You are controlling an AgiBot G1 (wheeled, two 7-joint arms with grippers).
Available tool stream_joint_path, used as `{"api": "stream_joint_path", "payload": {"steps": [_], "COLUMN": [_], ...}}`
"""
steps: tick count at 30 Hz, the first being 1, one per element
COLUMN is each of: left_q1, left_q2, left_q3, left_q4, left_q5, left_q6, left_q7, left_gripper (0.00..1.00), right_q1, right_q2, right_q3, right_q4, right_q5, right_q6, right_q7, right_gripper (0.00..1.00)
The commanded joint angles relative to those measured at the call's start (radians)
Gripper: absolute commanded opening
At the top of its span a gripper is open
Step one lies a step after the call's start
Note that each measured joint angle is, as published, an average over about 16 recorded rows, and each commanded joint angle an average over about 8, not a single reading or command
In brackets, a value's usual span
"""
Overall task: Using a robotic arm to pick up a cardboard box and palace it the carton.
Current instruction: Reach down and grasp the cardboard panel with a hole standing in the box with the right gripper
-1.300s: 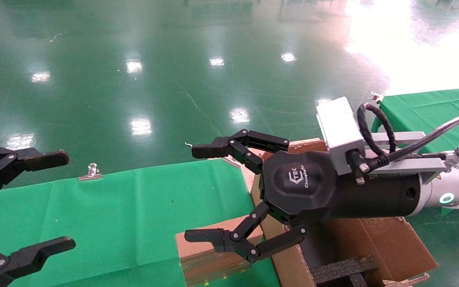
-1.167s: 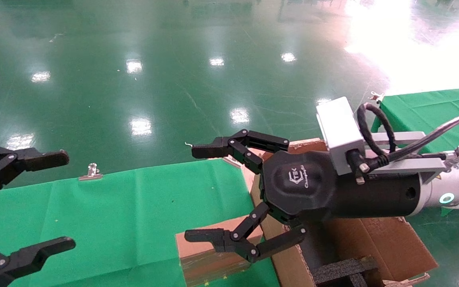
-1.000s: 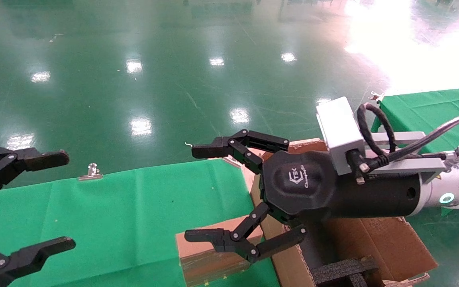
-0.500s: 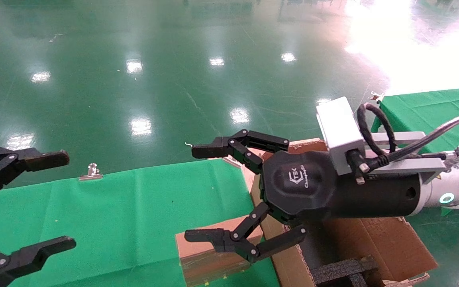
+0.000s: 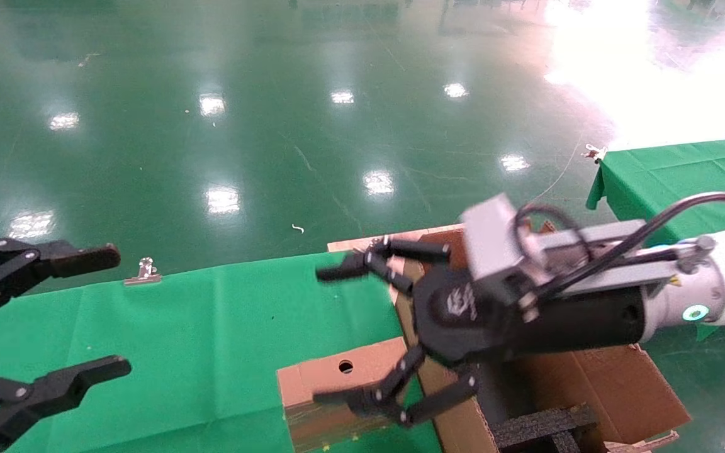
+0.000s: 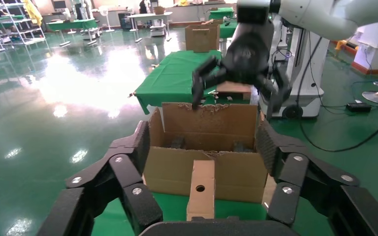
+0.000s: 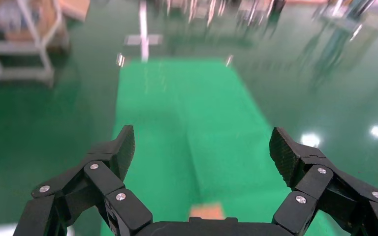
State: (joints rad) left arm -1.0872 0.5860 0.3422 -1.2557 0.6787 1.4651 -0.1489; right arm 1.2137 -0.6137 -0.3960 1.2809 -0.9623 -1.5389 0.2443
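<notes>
I need to next grab the cardboard box with my right gripper by its end (image 5: pixel 384 358) nearest the carton, with my fingers across the top next to the round hole.
The small brown cardboard box (image 5: pixel 328 377) with a round hole lies on the green cloth beside the carton (image 5: pixel 614 384). It also shows in the left wrist view (image 6: pixel 201 189) and as a sliver in the right wrist view (image 7: pixel 205 211). The white robotic arm's right gripper (image 5: pixel 326 335) is open and empty. It hovers above the box, with its lower finger in front of the box's near edge. The carton (image 6: pixel 206 147) has ragged flaps and black foam (image 5: pixel 545 428) inside. My left gripper (image 5: pixel 114 309) is open and empty at the far left, facing the box.
The green-clothed table (image 5: pixel 180 327) carries a binder clip (image 5: pixel 144 270) at its far edge. A second green table (image 5: pixel 671 170) stands at the right. Glossy green floor lies beyond. In the left wrist view a robot base and cables (image 6: pixel 300 98) stand behind the carton.
My right gripper has dropped and tilted toward the small box, still open, and the box's hole now shows. The left gripper has begun to close slightly.
</notes>
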Motion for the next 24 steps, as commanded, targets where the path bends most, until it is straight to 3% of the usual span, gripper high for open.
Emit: {"api": "stream_joint_path", "payload": {"steps": [1, 10, 24], "left_q1": [0.000, 0.000, 0.000], "left_q2": [0.000, 0.000, 0.000], "left_q3": [0.000, 0.000, 0.000], "left_q4": [0.000, 0.000, 0.000], "left_q5": [0.000, 0.000, 0.000], "left_q6": [0.000, 0.000, 0.000], "left_q7": [0.000, 0.000, 0.000], "left_gripper": [0.00, 0.00, 0.00], "right_q1": [0.038, 0.224, 0.394], "right_q2": [-0.002, -0.093, -0.233], "right_q3": [-0.026, -0.226, -0.501], "right_q4": [0.003, -0.061, -0.204], "right_q5": [-0.059, -0.289, -0.469], "right_q6": [-0.014, -0.046, -0.039], "right_q7": [0.016, 0.053, -0.029], "right_gripper": [1.00, 1.00, 1.00]}}
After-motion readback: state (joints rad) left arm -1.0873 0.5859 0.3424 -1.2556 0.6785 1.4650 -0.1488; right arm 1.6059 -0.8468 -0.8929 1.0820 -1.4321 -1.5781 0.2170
